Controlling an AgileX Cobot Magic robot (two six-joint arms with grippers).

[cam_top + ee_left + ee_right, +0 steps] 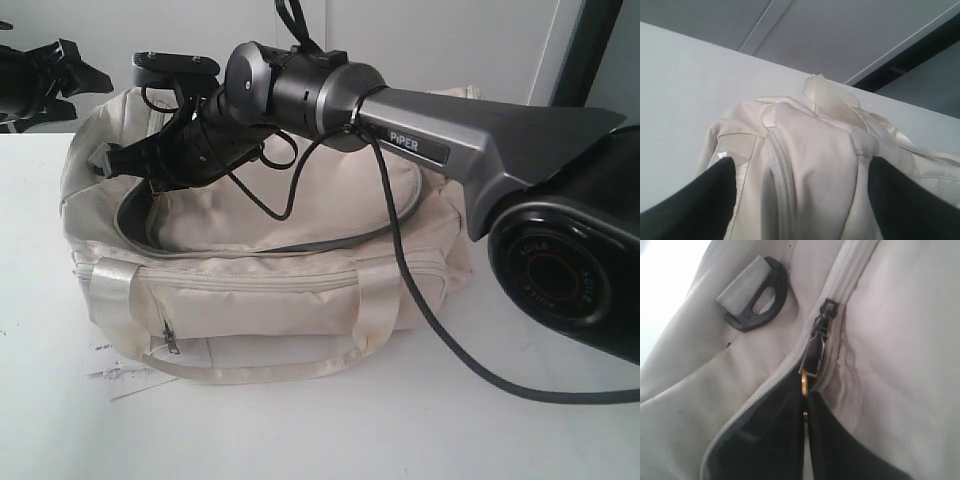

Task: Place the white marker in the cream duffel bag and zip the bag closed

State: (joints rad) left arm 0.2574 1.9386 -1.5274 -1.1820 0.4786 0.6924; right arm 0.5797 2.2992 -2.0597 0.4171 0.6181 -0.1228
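Next, my left gripper moves in and pinches the raised seam point(784, 172) before my right gripper zips, as its open fingers are on both sides of the duffel bag's loose end.
The cream duffel bag point(270, 290) sits on the white table, its top zipper point(300, 250) gaping along most of its length. My right arm reaches across the bag to its left end. There my right gripper point(112, 160) point(806, 396) is shut on the gold zipper pull point(803, 385) under the slider point(815, 352). My left gripper point(50, 75) point(801, 165) is open at the bag's left end point(810, 150), a black finger point(700, 200) on each side of the fabric. The white marker is not in view.
A black end ring point(760, 295) sits beside the zipper. The right arm's cable point(400, 260) drapes over the bag down to the table. A white paper tag point(120, 378) lies by the bag's front left corner. The right arm's elbow joint point(560, 270) fills the right side.
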